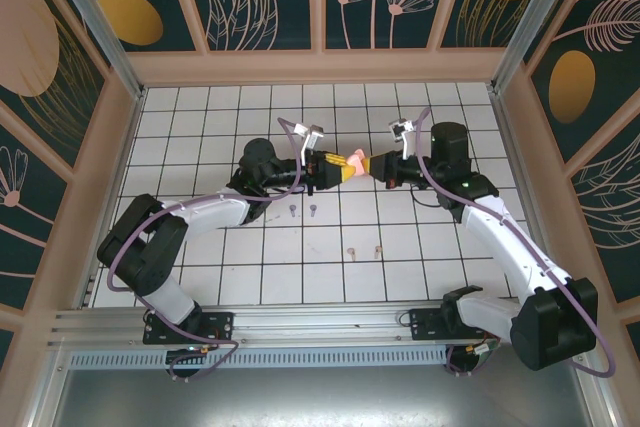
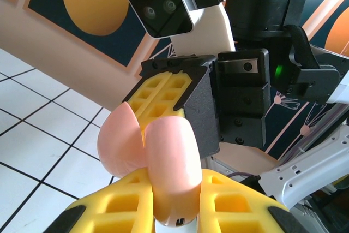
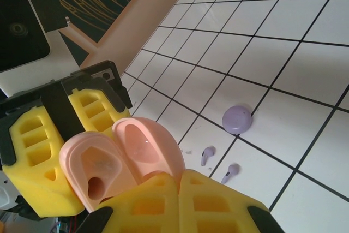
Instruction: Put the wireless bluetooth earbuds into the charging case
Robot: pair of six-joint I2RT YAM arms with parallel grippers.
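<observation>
With the case's sockets facing my right gripper, my left gripper will retake the case body [image 2: 173, 162] with sockets up while my right gripper holds the lid.
A salmon-pink charging case [image 1: 352, 162] hangs open above the tiles between both grippers. My left gripper [image 1: 330, 169] [image 2: 174, 181] is shut on the case body [image 2: 172, 167]. My right gripper [image 1: 372, 165] [image 3: 179, 183] is shut on the edge of its raised lid [image 3: 144, 143]. The sockets in the case base [image 3: 92, 170] look empty. Two lilac earbuds [image 3: 206, 155] [image 3: 231, 172] lie on the tiles, in the top view below the left gripper [image 1: 291, 212] [image 1: 313, 210]. Two pink earbuds [image 1: 352, 251] [image 1: 377, 249] lie nearer the arm bases.
A closed lilac case [image 3: 237, 119] sits on a tile line close to the lilac earbuds. The white tiled floor [image 1: 200, 147] is walled by wooden panels on three sides, with a metal rail [image 1: 300, 322] along the near edge.
</observation>
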